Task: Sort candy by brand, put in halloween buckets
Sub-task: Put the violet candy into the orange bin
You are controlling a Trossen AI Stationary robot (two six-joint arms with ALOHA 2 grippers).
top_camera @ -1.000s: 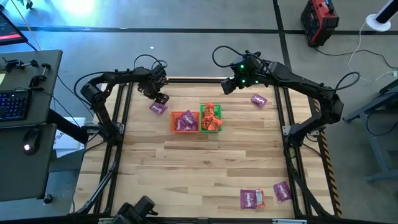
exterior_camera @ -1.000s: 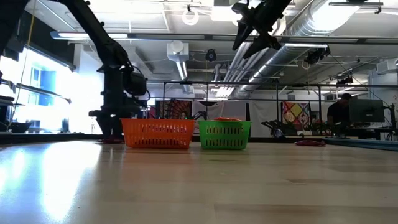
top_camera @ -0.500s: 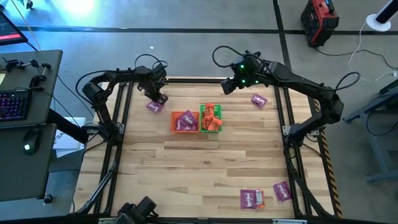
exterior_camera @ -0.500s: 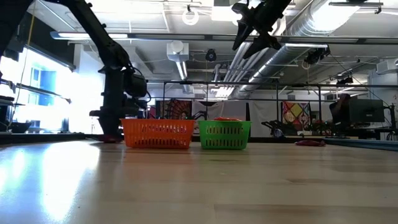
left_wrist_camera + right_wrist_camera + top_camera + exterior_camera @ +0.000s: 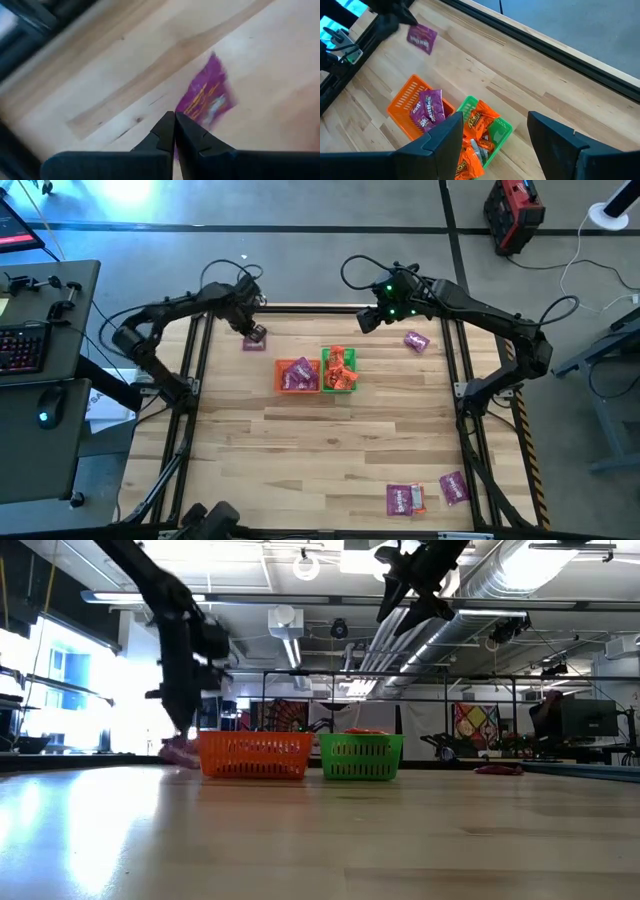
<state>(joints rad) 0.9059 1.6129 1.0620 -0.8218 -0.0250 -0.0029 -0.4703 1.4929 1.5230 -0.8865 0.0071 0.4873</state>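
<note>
The purple packet in my left gripper should be let go on top of the purple packets in the orange bucket (image 5: 298,371).
My left gripper (image 5: 255,333) is at the table's far left, shut on a purple candy packet (image 5: 254,343), left of the orange bucket (image 5: 297,375). The orange bucket holds purple packets (image 5: 429,107). The green bucket (image 5: 339,370) stands against its right side and holds orange-red packets (image 5: 476,122). My right gripper (image 5: 368,320) is open and empty, high over the table's far edge, behind the green bucket; it also shows in the low view (image 5: 405,600). My left gripper pinches the purple packet by one end (image 5: 184,112) between its two shut fingers, coming from above. The rest of the packet (image 5: 210,95) sticks out past the fingertips. In the low view the packet (image 5: 180,752) hangs just above the table top.
One purple packet (image 5: 417,340) lies at the far right. Two purple packets (image 5: 401,500) (image 5: 454,487) and an orange-red one (image 5: 418,498) lie near the front right corner. The black frame rail (image 5: 300,308) runs along the far edge. The table's middle is bare wood.
My left gripper has gone up and a little toward the far edge with the purple packet, which has come off the table. My right gripper has kept still.
</note>
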